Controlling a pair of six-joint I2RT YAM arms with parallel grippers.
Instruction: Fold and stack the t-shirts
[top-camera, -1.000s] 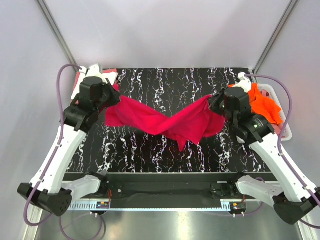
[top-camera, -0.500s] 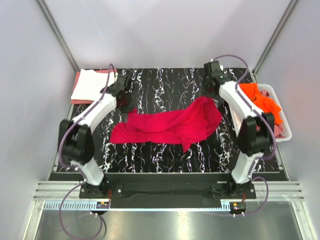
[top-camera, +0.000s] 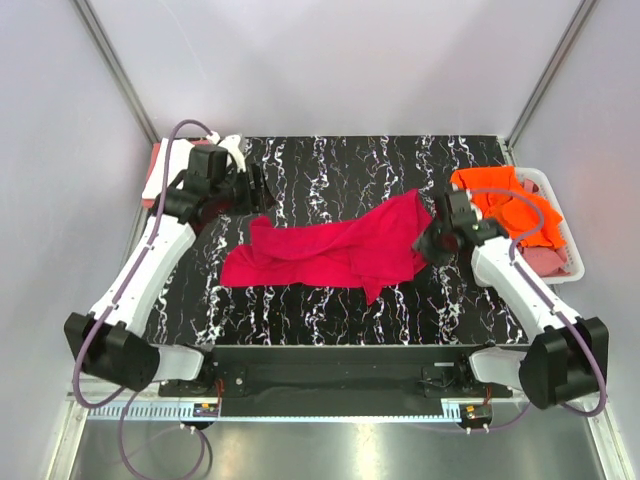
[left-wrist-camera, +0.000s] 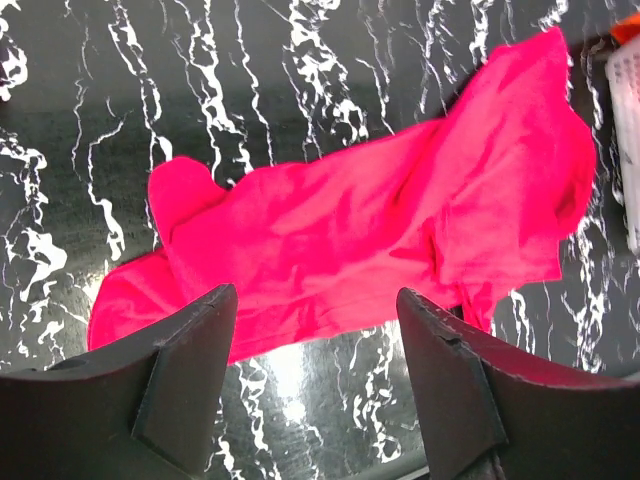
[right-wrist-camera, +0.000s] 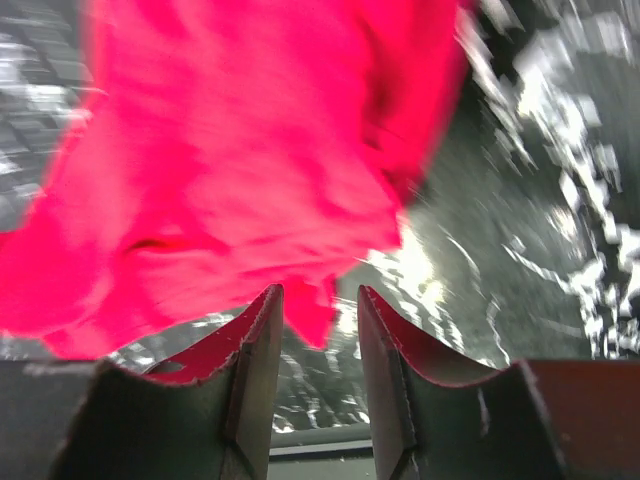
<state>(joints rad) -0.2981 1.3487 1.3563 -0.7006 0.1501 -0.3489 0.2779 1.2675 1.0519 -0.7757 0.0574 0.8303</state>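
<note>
The crimson-red t-shirt has a near corner (top-camera: 223, 281) (left-wrist-camera: 94, 340) at the end farthest from the white basket, and I need to close my left gripper on it there.
The crimson-red t-shirt (top-camera: 330, 252) lies crumpled and spread across the middle of the black marbled table (top-camera: 330, 170). In the left wrist view the shirt (left-wrist-camera: 380, 230) lies beyond my fingers (left-wrist-camera: 190, 365). My left gripper (top-camera: 252, 190) hovers off the shirt's back-left end, open and empty (left-wrist-camera: 315, 335). My right gripper (top-camera: 428, 245) is at the shirt's right edge, open (right-wrist-camera: 320, 340). A tip of the red cloth (right-wrist-camera: 230, 170) shows past its gap, and nothing is pinched. Orange t-shirts (top-camera: 510, 205) are heaped in the basket.
A white perforated basket (top-camera: 562, 232) stands at the table's right edge, with salmon-pink cloth (top-camera: 545, 258) under the orange. A white and pink folded pile (top-camera: 153, 180) lies at the back left corner, mostly hidden by my left arm.
Both grippers have opened and let go of the red shirt. It hung stretched between them and now lies on the table. The left arm has pulled back from its left end, and the right arm has moved toward the front along its right edge.
</note>
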